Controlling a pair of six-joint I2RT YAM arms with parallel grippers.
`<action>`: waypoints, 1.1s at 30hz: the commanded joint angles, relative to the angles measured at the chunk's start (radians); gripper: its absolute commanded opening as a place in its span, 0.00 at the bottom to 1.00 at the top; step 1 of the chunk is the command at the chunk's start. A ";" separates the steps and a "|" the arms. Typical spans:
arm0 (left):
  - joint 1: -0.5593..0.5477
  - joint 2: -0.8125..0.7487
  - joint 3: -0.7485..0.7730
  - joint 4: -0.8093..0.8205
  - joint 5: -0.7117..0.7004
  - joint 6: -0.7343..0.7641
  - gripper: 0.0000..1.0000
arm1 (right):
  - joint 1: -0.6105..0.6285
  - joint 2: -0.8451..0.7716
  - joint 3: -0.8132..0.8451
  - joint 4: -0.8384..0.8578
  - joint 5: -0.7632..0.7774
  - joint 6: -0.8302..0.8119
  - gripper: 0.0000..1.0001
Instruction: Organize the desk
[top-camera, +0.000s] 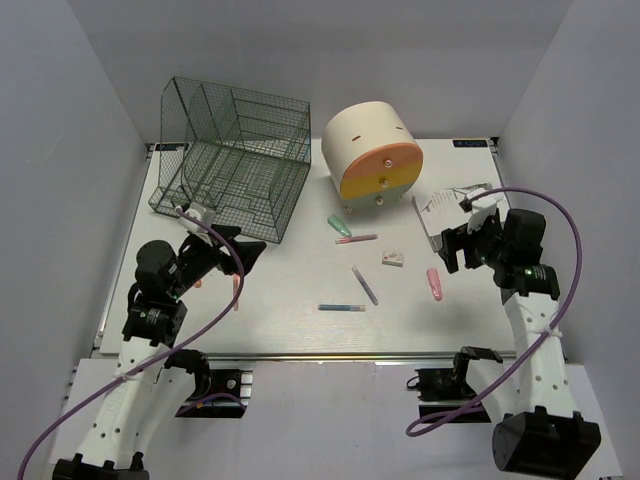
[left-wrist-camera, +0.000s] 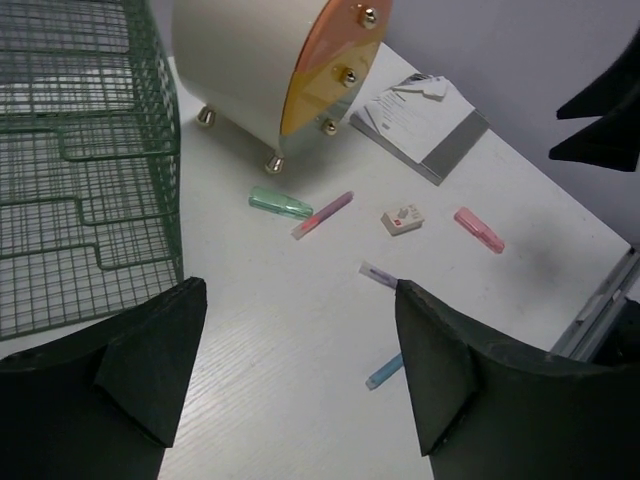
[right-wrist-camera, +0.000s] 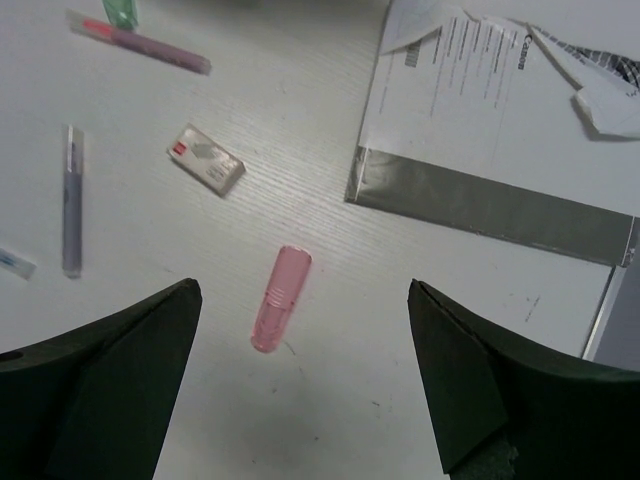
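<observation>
The white and grey booklet will be gripped by my right gripper, which will close on it by its barcode corner (top-camera: 422, 206) (right-wrist-camera: 398, 52) closest to the cream drawer unit.
The white desk (top-camera: 290, 335) carries scattered stationery: a green highlighter (top-camera: 340, 226), a pink-purple pen (top-camera: 357, 239), a small eraser (top-camera: 393, 259), a pink tube (top-camera: 434, 284), a purple pen (top-camera: 365, 285) and a blue pen (top-camera: 341, 307). My left gripper (top-camera: 240, 256) hovers open and empty at the left, with the blue pen (left-wrist-camera: 384, 371) beside its right finger (left-wrist-camera: 450, 370). An orange pen (top-camera: 236, 292) lies just under that arm. My right gripper (top-camera: 455, 250) hangs open above the pink tube (right-wrist-camera: 281, 298), which lies between its fingers in the wrist view, untouched.
A dark green wire rack (top-camera: 230, 155) stands at the back left. Beside it is a cream round drawer unit (top-camera: 372, 155) with an orange-yellow front. A white and grey booklet (top-camera: 452, 205) lies at the right. A metal rail (top-camera: 300, 357) runs along the near edge.
</observation>
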 joint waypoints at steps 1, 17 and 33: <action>0.001 0.015 0.004 0.037 0.094 -0.002 0.84 | 0.002 0.059 0.039 -0.076 0.067 -0.115 0.89; 0.001 0.052 0.018 0.031 0.158 0.007 0.54 | 0.003 0.257 0.022 0.120 -0.057 0.084 0.87; 0.001 0.000 0.012 0.024 0.107 0.003 0.91 | 0.002 0.705 0.275 0.367 0.074 0.583 0.62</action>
